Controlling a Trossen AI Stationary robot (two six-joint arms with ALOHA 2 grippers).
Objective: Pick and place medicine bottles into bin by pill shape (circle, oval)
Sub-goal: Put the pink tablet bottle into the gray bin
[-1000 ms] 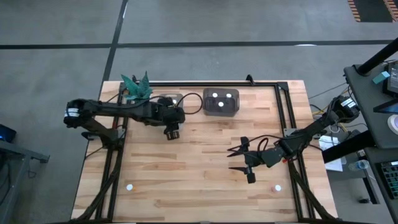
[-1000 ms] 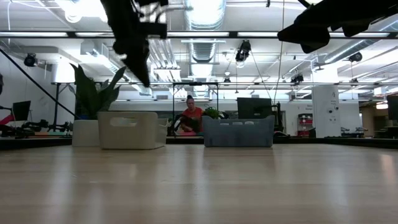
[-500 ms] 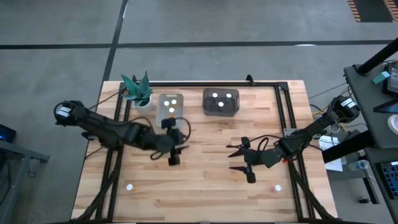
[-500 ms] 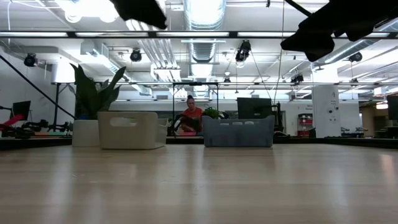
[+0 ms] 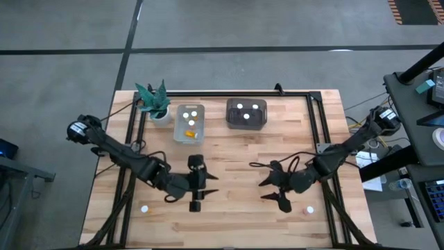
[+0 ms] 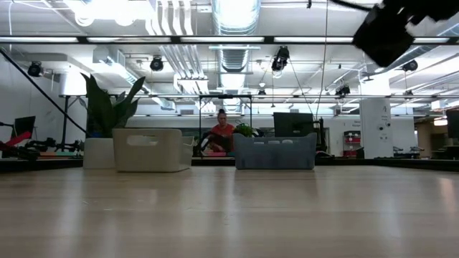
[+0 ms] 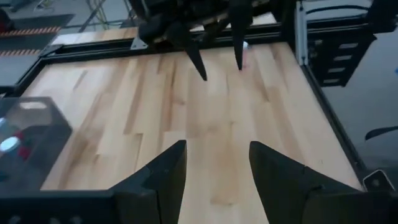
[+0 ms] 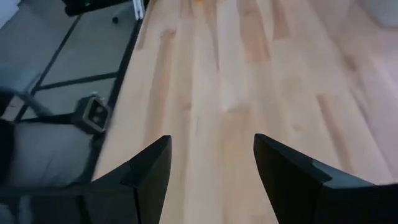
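Note:
The white cap [image 5: 309, 210] of the pink bottle that stands on the table close beside my right gripper will be gripped by that gripper.
Two bottles stand on the table, seen as white caps: one near the front left [image 5: 144, 208], one near the front right [image 5: 309, 209]. Three more caps [image 5: 247, 107] show inside the dark bin [image 5: 246, 123], and small orange pieces [image 5: 189, 129] lie in the clear bin [image 5: 190, 139]. My left gripper [image 5: 210, 185] [image 7: 217, 162] is open and empty above the table's middle, pointing toward the right. My right gripper [image 5: 272, 193] [image 8: 211, 158] is open and empty, right of centre, a little left of the front right bottle.
A green plant [image 5: 152, 101] stands at the far left next to the clear bin. Black frame rails [image 5: 320, 125] run along the table's sides and back. The low view shows both bins [image 6: 275, 150] at the far edge and a person beyond the table.
My left gripper has swung from over the clear bin toward the table's near edge and centre, and now points right. My right gripper has shifted a little toward the near edge and turned. The bottles on the table have stayed put.

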